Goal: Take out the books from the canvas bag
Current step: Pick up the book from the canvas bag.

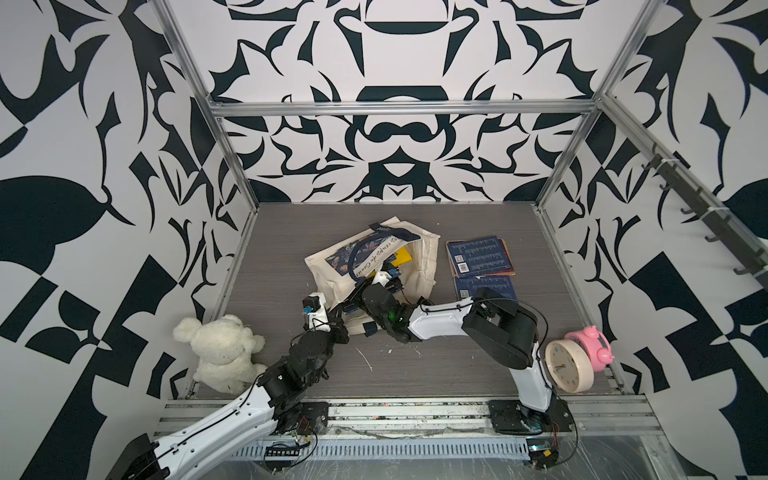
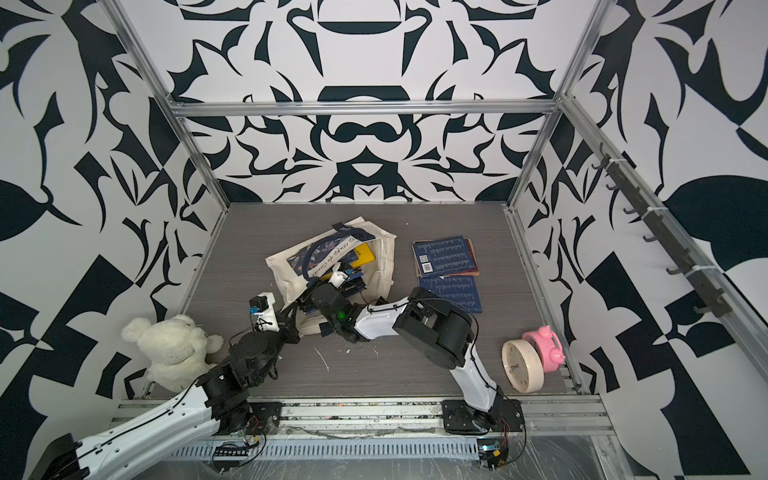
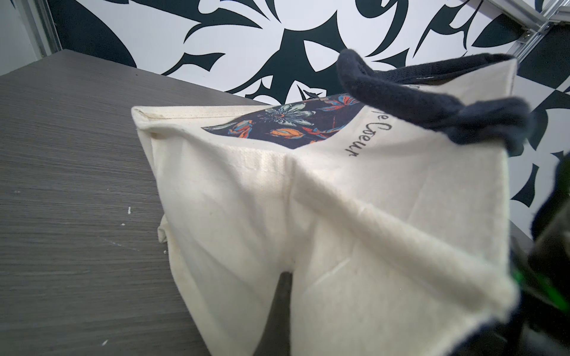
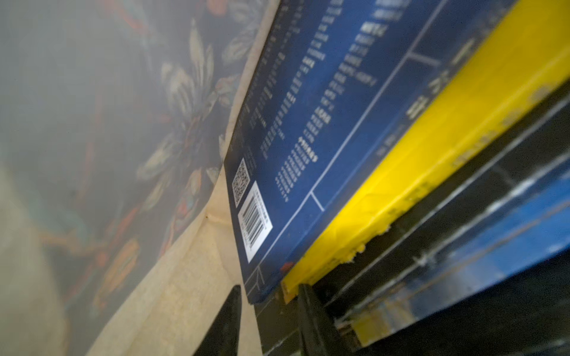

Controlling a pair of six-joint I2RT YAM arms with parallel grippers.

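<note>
My right gripper's fingers are straddling the corner where the blue and yellow books meet, so next I back off and grip just the blue book across its spine (image 4: 412,109).
The canvas bag (image 1: 419,257) (image 2: 380,257) lies crumpled mid-table, mouth toward the arms. My left gripper (image 1: 347,320) is shut on its near edge; in the left wrist view one dark finger shows in front of the cream cloth (image 3: 339,215). My right gripper (image 1: 395,282) (image 4: 270,322) reaches inside the bag, open, its fingers either side of the corner of the stacked books: a dark blue one (image 4: 324,123) with a barcode, a yellow one (image 4: 431,154), black ones below. The yellow book (image 1: 403,257) peeks from the bag. Two more blue books (image 1: 480,255) (image 1: 486,286) lie on the table to the right.
A white plush bear (image 1: 222,353) sits at the near left. A cream clock (image 1: 567,365) and a pink alarm clock (image 1: 596,343) stand at the near right. Metal frame posts border the grey table (image 1: 291,232).
</note>
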